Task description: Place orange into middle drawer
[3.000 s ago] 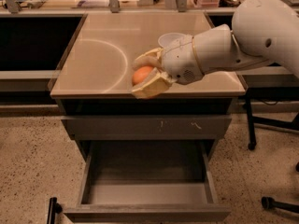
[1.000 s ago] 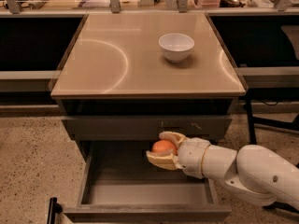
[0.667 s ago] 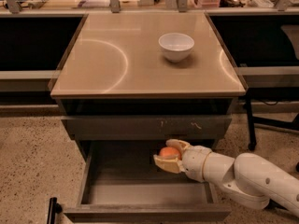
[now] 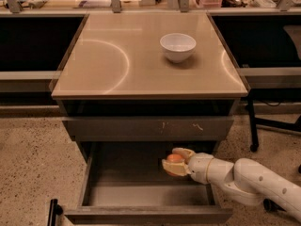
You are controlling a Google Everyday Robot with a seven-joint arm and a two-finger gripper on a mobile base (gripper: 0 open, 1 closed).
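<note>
I need to let go of the orange with my gripper near the middle of the open middle drawer's grey bottom [image 4: 163,176].
The orange [image 4: 175,158] is a small round fruit held between my gripper's tan fingers [image 4: 175,169]. My gripper [image 4: 176,161] is shut on it, low inside the open middle drawer [image 4: 141,192], toward its back right. My white arm [image 4: 249,178] reaches in from the lower right, over the drawer's right side. The drawer is pulled out wide, with a grey floor and a plain front at the bottom edge of the view. The orange's underside is hidden by the lower finger.
A white bowl [image 4: 178,47] stands on the cabinet's beige top [image 4: 117,65]. A shut drawer front with white scratch marks [image 4: 150,127] sits just above my gripper. A black chair leg [image 4: 251,126] stands to the right. The floor is speckled.
My gripper carried the orange from the cabinet top down into the open drawer, then moved a little lower and to the right inside it.
</note>
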